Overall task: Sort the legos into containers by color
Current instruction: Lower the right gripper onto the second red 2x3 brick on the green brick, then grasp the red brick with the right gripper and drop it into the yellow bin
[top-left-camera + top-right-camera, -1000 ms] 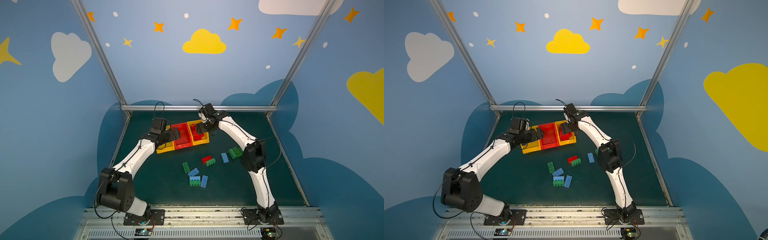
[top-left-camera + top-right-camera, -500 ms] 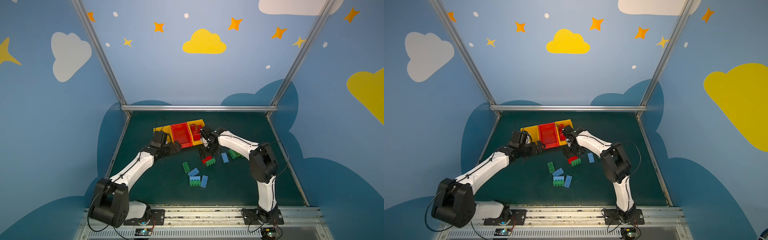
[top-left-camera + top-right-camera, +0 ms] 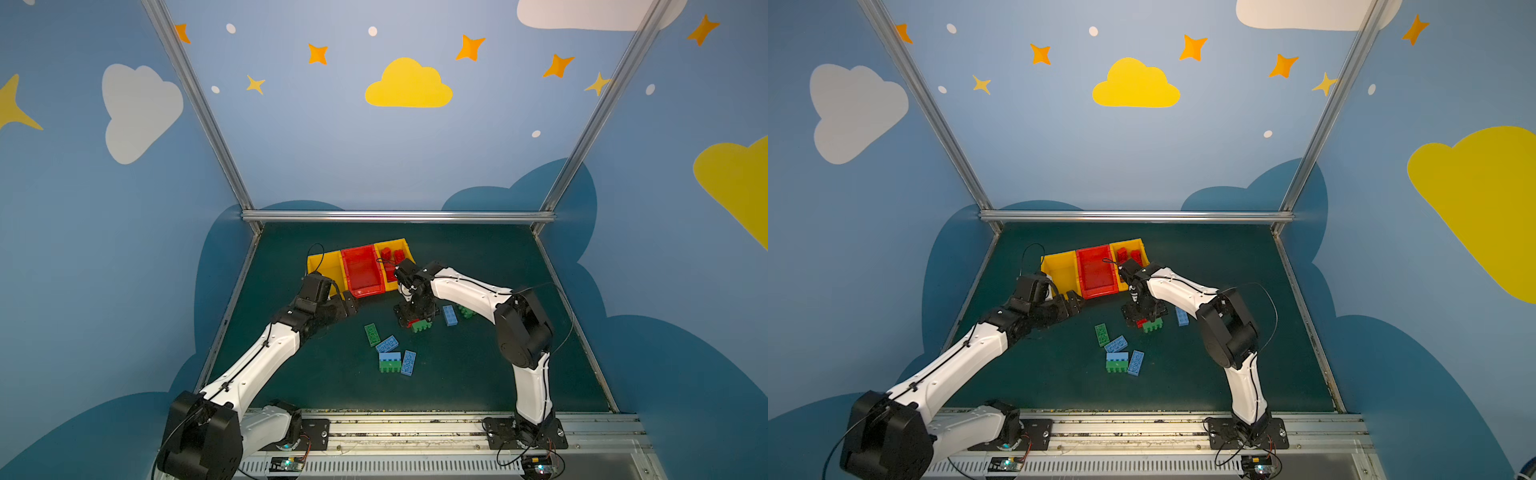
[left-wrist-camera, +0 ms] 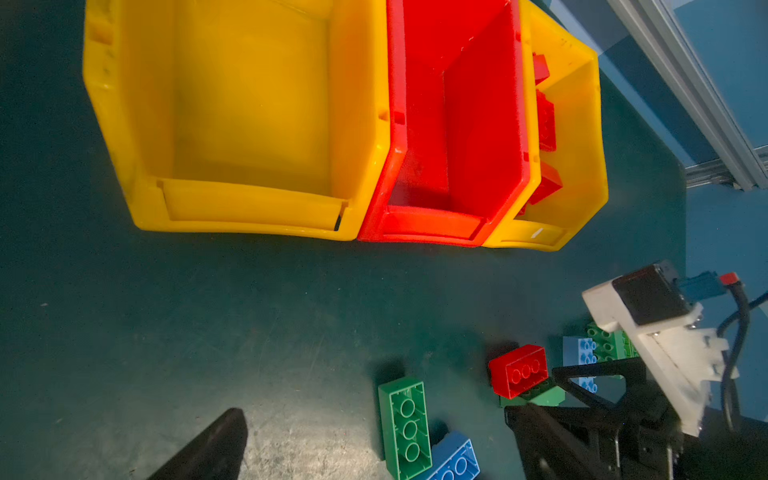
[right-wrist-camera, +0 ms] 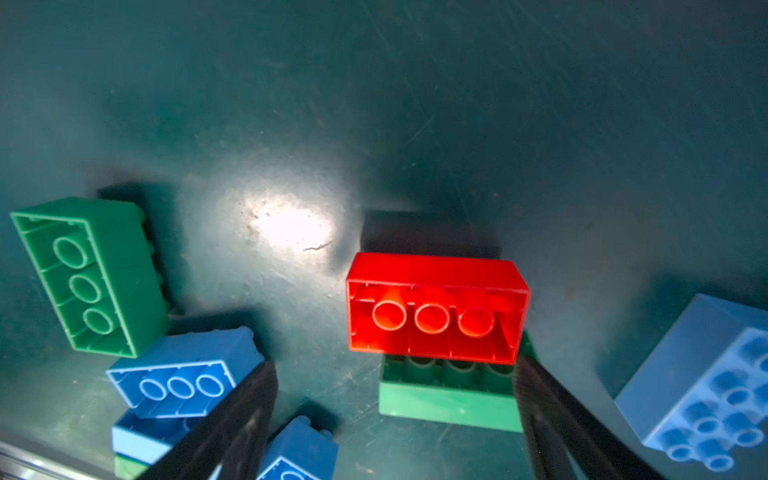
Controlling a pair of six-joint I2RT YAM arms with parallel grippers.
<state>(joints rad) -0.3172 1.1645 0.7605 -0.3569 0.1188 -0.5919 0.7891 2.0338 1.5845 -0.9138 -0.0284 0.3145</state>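
Note:
My left gripper closes next on the long sides of the single green lego (image 3: 372,334) (image 4: 406,428) between the red bin and the nearest loose blue lego.
The containers stand in a row at the back: a yellow bin (image 3: 322,266), a red bin (image 3: 363,270) and a yellow bin (image 3: 405,251) holding red legos (image 3: 392,255). My right gripper (image 3: 413,318) (image 5: 392,363) is open and low over a red lego (image 5: 436,307) that leans on a green lego (image 5: 449,399); its fingers flank the green one. My left gripper (image 3: 349,305) (image 4: 374,411) is open and empty, just in front of the left yellow bin (image 4: 249,104). Loose green (image 3: 372,334) and blue legos (image 3: 387,344) lie on the mat.
A blue-on-green stack (image 3: 390,361) and a blue brick (image 3: 408,363) lie nearer the front. Another blue brick (image 3: 449,315) and a green one (image 3: 467,311) sit under the right forearm. The left wrist view shows the right gripper (image 4: 590,382) close by.
A second ago both grippers were at the bins. The right one has come down to the red lego on the mat; the left one has drawn back in front of the bins.

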